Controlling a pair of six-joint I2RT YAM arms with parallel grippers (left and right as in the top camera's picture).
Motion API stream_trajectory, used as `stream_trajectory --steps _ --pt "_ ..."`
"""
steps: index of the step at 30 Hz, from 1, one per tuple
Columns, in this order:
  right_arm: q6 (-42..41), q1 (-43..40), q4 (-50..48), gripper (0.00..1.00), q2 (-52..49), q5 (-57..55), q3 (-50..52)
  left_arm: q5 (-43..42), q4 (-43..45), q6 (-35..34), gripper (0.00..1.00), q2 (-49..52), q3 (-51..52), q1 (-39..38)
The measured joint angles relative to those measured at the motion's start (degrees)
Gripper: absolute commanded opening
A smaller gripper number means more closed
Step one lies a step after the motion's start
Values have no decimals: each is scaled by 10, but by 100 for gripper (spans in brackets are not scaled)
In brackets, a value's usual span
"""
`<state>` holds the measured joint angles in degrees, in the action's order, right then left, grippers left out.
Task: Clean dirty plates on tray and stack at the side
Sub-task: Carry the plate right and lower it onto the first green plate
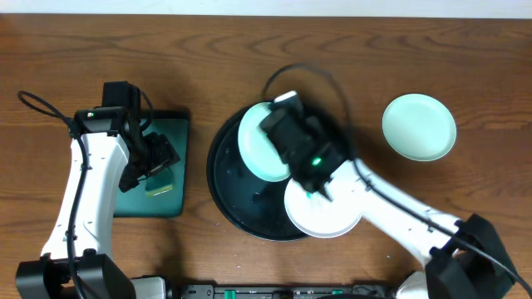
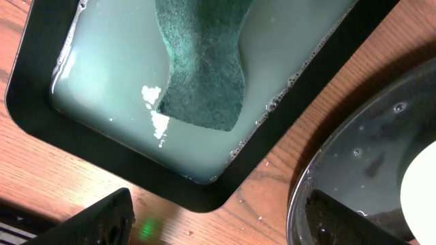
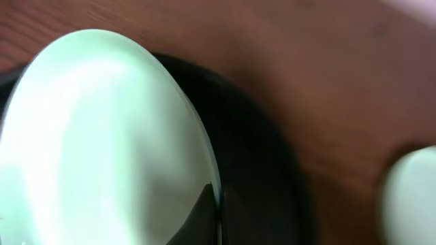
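Observation:
My right gripper is holding the mint plate, tilted over the round black tray. I need to let go of it squarely on top of the second mint plate (image 1: 419, 126) on the table.
My right gripper (image 1: 287, 137) is shut on the rim of a pale mint plate (image 1: 259, 141), holding it tilted over the back left of the round black tray (image 1: 224, 195). In the right wrist view that mint plate (image 3: 102, 136) fills the left side, pinched at its edge by my right gripper (image 3: 218, 211), with the black tray (image 3: 262, 156) behind it. A white plate (image 1: 320, 214) lies on the tray's front right. A second mint plate (image 1: 419, 126) sits on the table to the right. My left gripper (image 2: 225, 228) is open and holds nothing, above the near corner of the sponge tray.
A rectangular dark-rimmed tray (image 1: 179, 124) of milky water (image 2: 116, 75) holds a green sponge (image 2: 201, 68) left of the black tray. In the left wrist view, the black tray's rim (image 2: 300, 197) lies close on the right, with bare wood between the two trays.

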<state>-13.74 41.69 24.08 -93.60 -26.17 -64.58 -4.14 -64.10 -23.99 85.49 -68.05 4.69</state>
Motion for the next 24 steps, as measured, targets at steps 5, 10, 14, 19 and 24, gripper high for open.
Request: stream_trajectory --steps 5,10,14,19,24 --pt "-85 -111 1 1 0 162 0 0 0 0 82 0 0 0" --pt "-131 -247 8 1 0 256 0 0 0 0 82 0 0 0" --pt "-153 -361 22 1 0 298 0 0 0 0 82 0 0 0" --pt "-170 -488 31 1 0 316 0 0 0 0 82 0 0 0" --pt "-182 -578 30 1 -17 320 -1 0 0 0 82 0 0 0"
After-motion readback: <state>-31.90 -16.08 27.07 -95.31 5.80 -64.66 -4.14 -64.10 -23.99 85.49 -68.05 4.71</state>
